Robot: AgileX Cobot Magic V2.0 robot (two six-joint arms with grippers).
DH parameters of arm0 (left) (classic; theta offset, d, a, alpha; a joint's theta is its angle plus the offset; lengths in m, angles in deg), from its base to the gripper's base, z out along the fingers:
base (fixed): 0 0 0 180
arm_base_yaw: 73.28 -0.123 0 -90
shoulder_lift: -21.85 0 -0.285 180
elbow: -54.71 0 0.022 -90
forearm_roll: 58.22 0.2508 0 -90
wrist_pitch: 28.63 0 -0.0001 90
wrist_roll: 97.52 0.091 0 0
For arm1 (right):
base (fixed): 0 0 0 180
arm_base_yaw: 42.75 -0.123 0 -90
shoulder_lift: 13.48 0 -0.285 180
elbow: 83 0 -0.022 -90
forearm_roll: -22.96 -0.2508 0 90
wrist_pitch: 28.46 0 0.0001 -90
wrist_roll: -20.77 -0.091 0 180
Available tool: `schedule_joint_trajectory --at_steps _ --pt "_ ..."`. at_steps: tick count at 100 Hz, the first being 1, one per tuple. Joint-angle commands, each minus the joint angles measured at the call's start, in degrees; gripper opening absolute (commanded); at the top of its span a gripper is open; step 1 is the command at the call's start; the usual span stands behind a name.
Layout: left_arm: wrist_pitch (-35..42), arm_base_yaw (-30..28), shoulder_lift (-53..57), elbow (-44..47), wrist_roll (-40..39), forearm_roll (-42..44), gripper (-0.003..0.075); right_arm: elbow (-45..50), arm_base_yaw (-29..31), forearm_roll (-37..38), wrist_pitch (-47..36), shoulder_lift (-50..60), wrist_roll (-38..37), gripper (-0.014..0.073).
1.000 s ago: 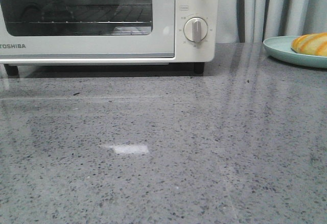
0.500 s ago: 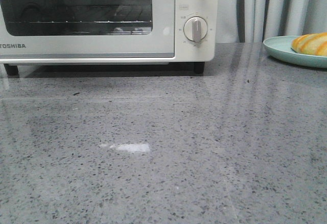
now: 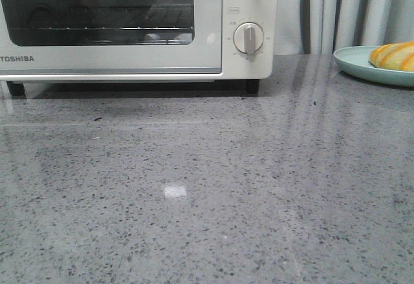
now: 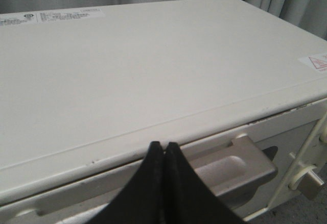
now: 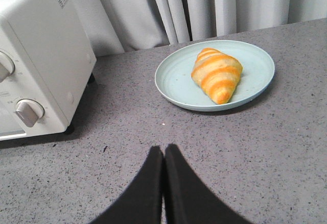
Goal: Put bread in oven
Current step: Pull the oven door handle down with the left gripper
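Next, my right gripper moves next to the striped golden bread's narrow near end (image 3: 405, 63) (image 5: 223, 94) on the pale green plate and closes on it there.
The cream-white Toshiba oven (image 3: 129, 51) stands at the back left with its glass door closed; it also shows in the left wrist view (image 4: 153, 71) and the right wrist view (image 5: 41, 55). The striped golden bread (image 5: 217, 73) lies on a pale green plate (image 5: 176, 78) at the back right; it also shows in the front view (image 3: 394, 55). My left gripper (image 4: 163, 146) is shut and empty, just above the oven's door handle (image 4: 235, 168). My right gripper (image 5: 163, 150) is shut and empty above the counter, short of the plate.
The grey speckled counter (image 3: 207, 193) stretches in front of the oven. Two round dial knobs (image 3: 248, 37) sit on the oven's right panel. Grey curtains (image 3: 343, 12) hang behind the counter. The plate (image 3: 352, 61) lies near the counter's right side.
The bright reflection on the counter has shrunk and the reflections in the oven's window have shifted. The oven, plate and bread have not moved.
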Motion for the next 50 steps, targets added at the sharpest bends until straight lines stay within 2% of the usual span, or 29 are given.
schedule_joint_trajectory --at_steps 1,22,37,50 --pt "-8.9 0.0 1.3 -0.4 -0.3 0.2 -0.0021 -2.1 0.4 0.3 -5.4 -0.7 0.1 -0.0048" --pt "-13.3 2.4 7.2 2.9 -0.3 0.2 -0.0021 -2.1 0.4 -0.8 -7.1 -0.7 0.1 -0.0048" --pt "-17.0 3.3 10.2 8.4 -0.3 0.1 -0.0021 -2.1 0.4 -1.5 -9.1 -0.7 0.1 -0.0048" --pt "-17.0 3.3 10.5 14.1 -0.3 0.1 -0.0021 -2.1 0.4 -1.5 -11.7 -0.7 0.1 -0.0048"
